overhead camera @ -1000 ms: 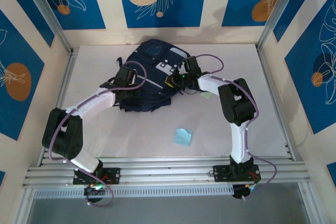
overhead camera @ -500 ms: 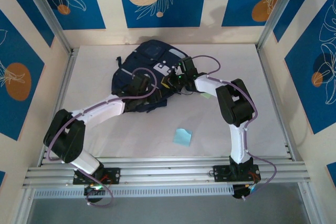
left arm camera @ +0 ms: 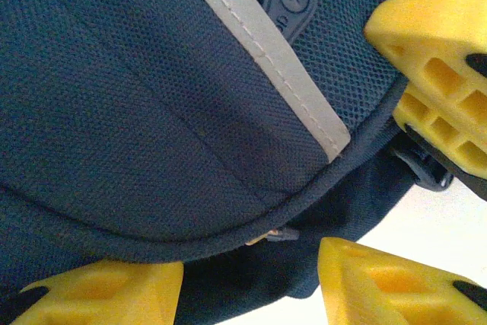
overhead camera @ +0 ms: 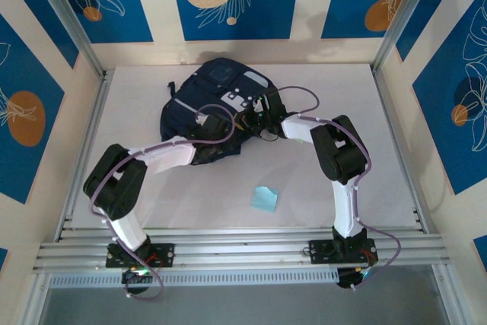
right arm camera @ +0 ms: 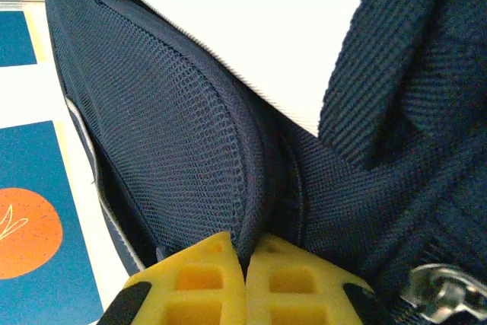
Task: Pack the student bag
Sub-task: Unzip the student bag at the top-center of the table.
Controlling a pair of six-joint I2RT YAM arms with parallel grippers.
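The student bag is lying at a slant with its zipper pull under the piped seam, so next I turn it square and take the pull [left arm camera: 281, 234] with my left gripper.
The student bag [overhead camera: 204, 100], dark navy with a grey stripe [left arm camera: 266, 58], lies bunched at the back middle of the white table. My left gripper [overhead camera: 222, 127] sits at its near right edge. In the left wrist view the left gripper [left arm camera: 251, 283] is open, and the bag's lower piped seam [left arm camera: 228, 234] lies between and just above its yellow fingers. My right gripper [overhead camera: 257, 116] is at the bag's right side. In the right wrist view the right gripper [right arm camera: 247, 253] is shut on a piped edge of the bag's mesh panel [right arm camera: 175, 135]. Its yellow fingers [left arm camera: 437, 43] also appear in the left wrist view.
A small light-blue pad [overhead camera: 265, 199] lies on the table [overhead camera: 342, 97] in front of the bag, between the two arms. Patterned walls and aluminium posts [overhead camera: 396, 17] close in the back and sides. A metal rail [overhead camera: 243, 245] runs along the near edge.
My left arm has swung right along the bag's near edge and its gripper has opened. The bag has been drawn a little toward the back left. The right gripper keeps its grip.
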